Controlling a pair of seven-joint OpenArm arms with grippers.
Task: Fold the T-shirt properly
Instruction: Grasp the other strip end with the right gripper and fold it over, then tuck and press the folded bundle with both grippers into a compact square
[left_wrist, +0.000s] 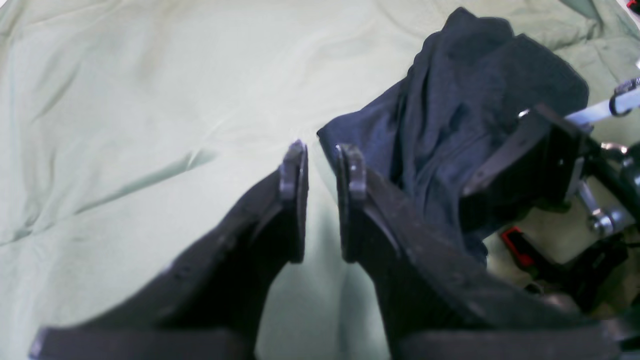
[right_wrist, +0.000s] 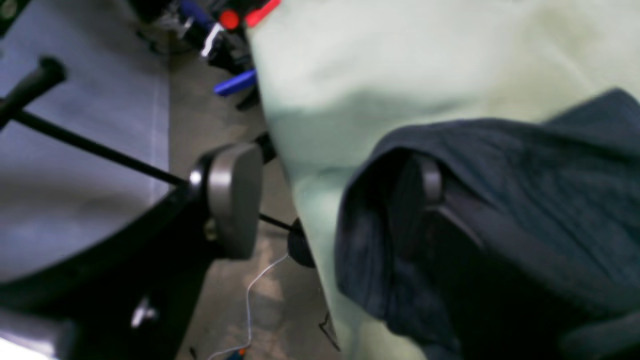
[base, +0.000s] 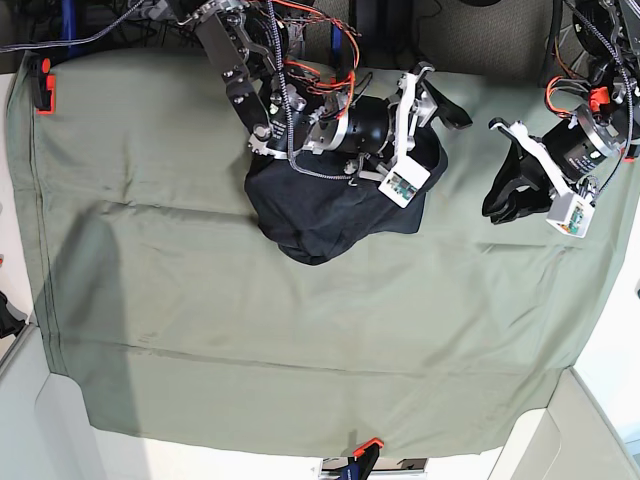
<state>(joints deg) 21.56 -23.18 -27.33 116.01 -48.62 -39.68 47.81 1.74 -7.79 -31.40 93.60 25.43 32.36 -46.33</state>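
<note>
My right gripper will rise and close above the dark charcoal T-shirt before it moves towards the front corner (base: 304, 257), which is the corner closest to the clamp at the front edge of the cloth.
The dark charcoal T-shirt (base: 320, 215) lies bunched in a heap on the sage-green table cloth (base: 200, 300), near the back middle. My right gripper (base: 440, 100) is open above the heap's right end. In the right wrist view one finger (right_wrist: 235, 200) is bare, and the other finger (right_wrist: 430, 182) sits under a fold of the T-shirt (right_wrist: 525, 165). My left gripper (base: 500, 205) hangs to the right of the heap, apart from it. In the left wrist view the left gripper (left_wrist: 320, 150) is narrowly open and empty, with the T-shirt (left_wrist: 465, 100) just beyond its right finger.
The right arm (left_wrist: 550, 150) stands close behind the T-shirt. A red clamp (base: 42, 85) holds the cloth at the back left, and another clamp (base: 362, 452) at the front edge. Cables (base: 310, 40) crowd the back. The table edge and floor (right_wrist: 235, 300) lie behind the right gripper.
</note>
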